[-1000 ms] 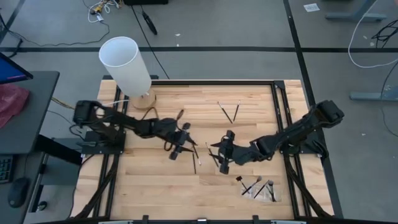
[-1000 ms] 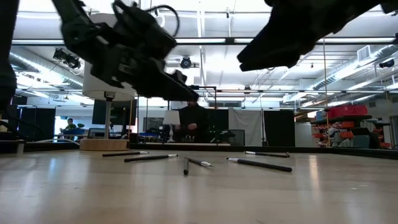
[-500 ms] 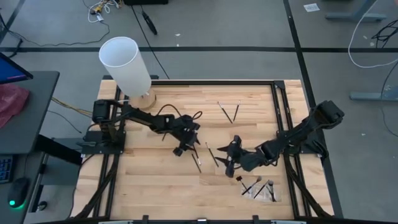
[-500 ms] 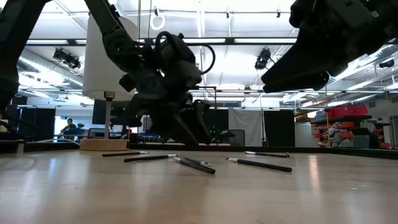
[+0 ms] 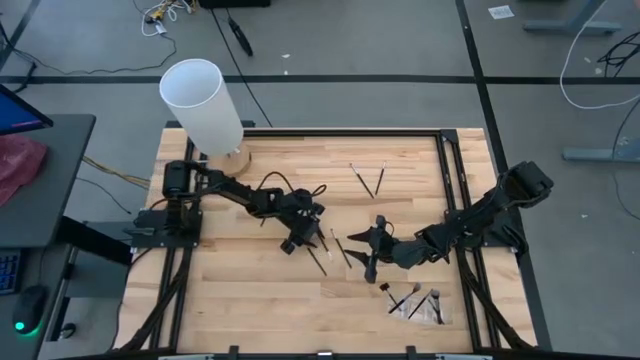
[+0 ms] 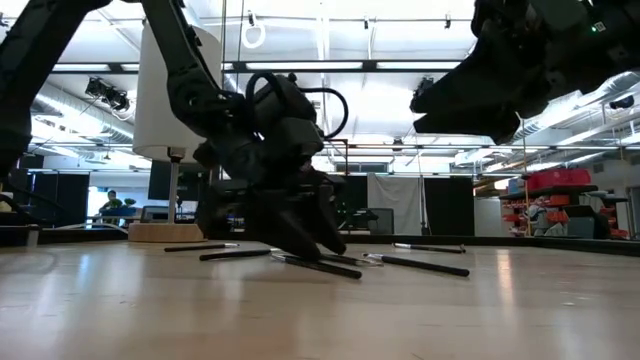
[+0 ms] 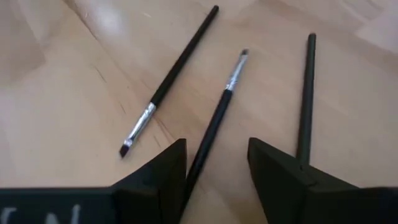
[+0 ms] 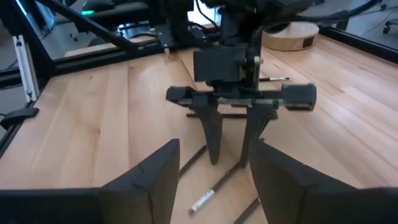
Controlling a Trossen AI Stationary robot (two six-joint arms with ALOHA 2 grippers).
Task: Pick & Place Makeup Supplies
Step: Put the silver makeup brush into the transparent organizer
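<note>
I will turn my left gripper in line with the middle brush, as it slants across that gripper's fingers, and take the brush's handle (image 7: 224, 98) near its silver ferrule.
Three thin dark makeup brushes (image 7: 217, 118) (image 7: 168, 81) (image 7: 306, 93) lie flat on the wooden table near its middle (image 5: 320, 255). My left gripper (image 5: 312, 243) is open, low over them and slanted down. Its fingers (image 7: 161, 174) stand on either side of the middle brush's handle, as the left wrist view shows (image 8: 233, 152). My right gripper (image 5: 358, 256) hangs open just right of these brushes, above the table, with nothing between its fingers. In the low view the left gripper (image 6: 305, 235) reaches almost to the tabletop, while the right gripper (image 6: 480, 95) stays high.
A big white cylinder (image 5: 203, 103) on a round wooden base stands at the far left corner. Two more brushes (image 5: 366, 178) lie toward the far edge. Several brushes lie together (image 5: 415, 300) near the front right. Bare wood lies at the near left.
My left gripper has come down toward the table and moved right, rolling and tipping downward, until its open fingers stand over the middle brushes. One brush beneath it now lies more slanted than before. My right gripper has sunk a little.
</note>
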